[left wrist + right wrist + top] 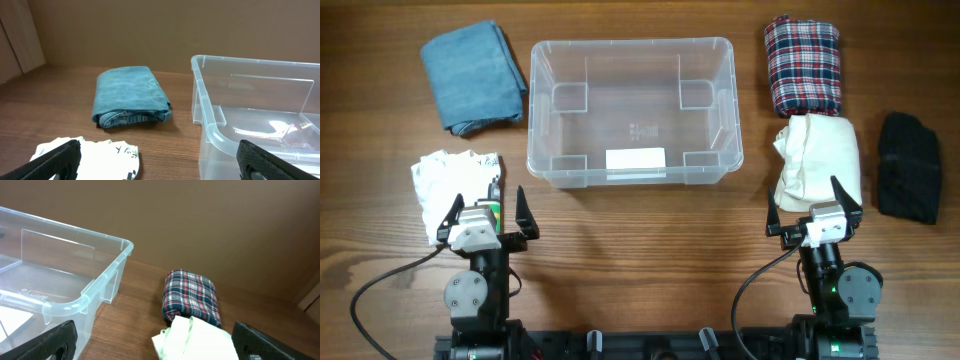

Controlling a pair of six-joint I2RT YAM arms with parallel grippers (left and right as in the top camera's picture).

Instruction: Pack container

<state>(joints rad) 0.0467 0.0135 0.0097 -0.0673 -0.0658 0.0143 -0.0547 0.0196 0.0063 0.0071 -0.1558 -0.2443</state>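
Note:
Next, my right gripper closes on the side edge (849, 147) (229, 337) of the folded cream cloth that faces the black garment, near the plaid shirt.
The clear plastic container (546, 150) stands in the middle of the table, empty, with a white label on its base; it also shows in the left wrist view (210, 95) and the right wrist view (100, 287). My left gripper (488, 214) is open and empty near the front edge, over the near right part of a white printed cloth (445, 178). My right gripper (816, 207) is open and empty, its fingers over the near end of a folded cream cloth (820, 155).
Folded blue jeans (472, 75) lie at the back left, also in the left wrist view (130, 97). A folded plaid shirt (803, 62) lies at the back right, also in the right wrist view (192, 297). A black garment (909, 165) lies at the far right.

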